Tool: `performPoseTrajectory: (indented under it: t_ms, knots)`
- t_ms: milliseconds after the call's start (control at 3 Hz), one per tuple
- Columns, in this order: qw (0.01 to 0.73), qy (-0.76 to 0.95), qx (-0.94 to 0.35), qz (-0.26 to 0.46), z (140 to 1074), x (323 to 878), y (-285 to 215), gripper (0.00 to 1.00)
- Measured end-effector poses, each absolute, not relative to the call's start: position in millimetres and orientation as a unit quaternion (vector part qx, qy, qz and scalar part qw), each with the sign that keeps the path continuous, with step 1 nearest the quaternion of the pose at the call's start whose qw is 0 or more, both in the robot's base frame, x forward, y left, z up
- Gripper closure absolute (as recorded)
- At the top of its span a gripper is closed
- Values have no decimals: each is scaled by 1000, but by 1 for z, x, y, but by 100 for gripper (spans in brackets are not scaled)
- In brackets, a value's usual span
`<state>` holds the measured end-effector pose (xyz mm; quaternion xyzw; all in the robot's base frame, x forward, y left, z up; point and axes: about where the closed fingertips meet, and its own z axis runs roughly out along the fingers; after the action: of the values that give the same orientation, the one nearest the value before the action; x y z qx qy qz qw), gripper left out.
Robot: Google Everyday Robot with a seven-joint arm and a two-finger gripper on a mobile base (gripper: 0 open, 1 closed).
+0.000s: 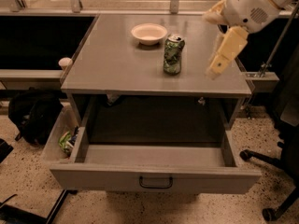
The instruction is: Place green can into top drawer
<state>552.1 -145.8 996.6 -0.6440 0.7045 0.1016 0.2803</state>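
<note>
Next, I'll close on the middle of the green can (pixel 174 55) on the grey table top, below its silver top.
The green can (pixel 173 54) stands upright on the grey table top (pixel 112 64), right of centre, green with white mottled print and a silver top. The top drawer (pixel 154 180) is pulled wide open under the table, and what shows of its inside is bare. Its flat front panel carries a small black handle (pixel 155 183). My gripper (pixel 217 68) hangs from the white arm (pixel 254 6) above the table's right side. It is to the right of the can, apart from it, and holds nothing.
A pale round bowl (pixel 149 33) sits behind the can. A translucent plastic bin (pixel 63 136) with green wrappers stands at the table's left, beside a black bag (pixel 32 115). A chair base (pixel 275 171) stands at the right.
</note>
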Motion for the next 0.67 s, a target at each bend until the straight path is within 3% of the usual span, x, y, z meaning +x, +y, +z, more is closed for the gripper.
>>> performPoseTrajectory:
  t_ms: [667]
  knots:
    - [401, 634, -632, 194, 1031, 625, -119, 0]
